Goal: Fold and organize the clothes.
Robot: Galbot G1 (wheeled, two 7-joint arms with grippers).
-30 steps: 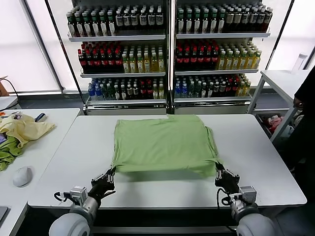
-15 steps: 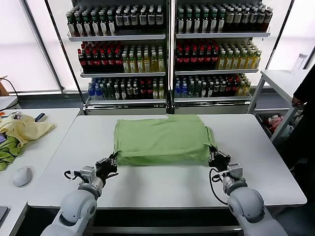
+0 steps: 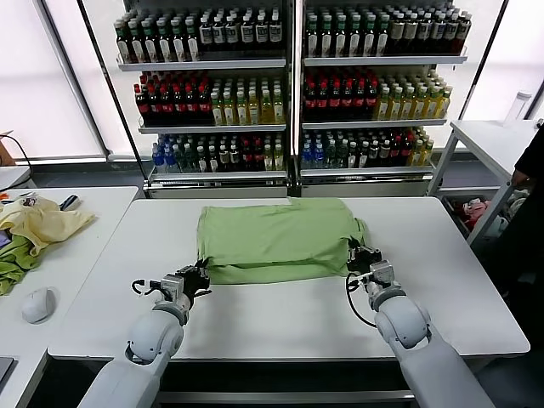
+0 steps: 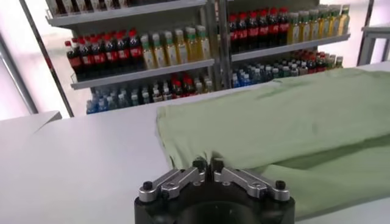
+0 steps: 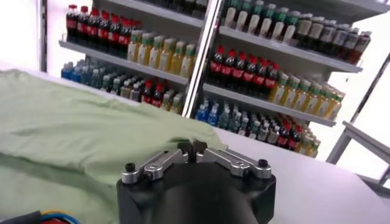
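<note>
The light green shirt is up against the far edge of the table, so my grippers should open, grab its near corners (image 3: 216, 279) and pull it closer before folding more.
The light green shirt (image 3: 276, 240) lies on the white table (image 3: 289, 314), plain back up, its near hem folded up and over toward the far side. My left gripper (image 3: 201, 274) is shut on the folded near-left corner of the shirt (image 4: 268, 122). My right gripper (image 3: 355, 257) is shut on the near-right corner of the shirt (image 5: 79, 128). In the left wrist view the left gripper (image 4: 208, 165) pinches the cloth's edge. In the right wrist view the right gripper (image 5: 192, 147) does the same. The print and buttons are hidden.
A side table at left holds a pale yellow garment (image 3: 42, 223), a darker green cloth (image 3: 13, 263) and a white mouse (image 3: 37, 303). Shelves of bottles (image 3: 289, 85) stand behind the table. A person (image 3: 531, 187) stands at the right edge, by another white table (image 3: 489, 140).
Both grippers have carried the shirt's near hem away from me, from over the near part of the table to a little farther back, by the folded shirt's near edge. The shirt now shows a little less deep.
</note>
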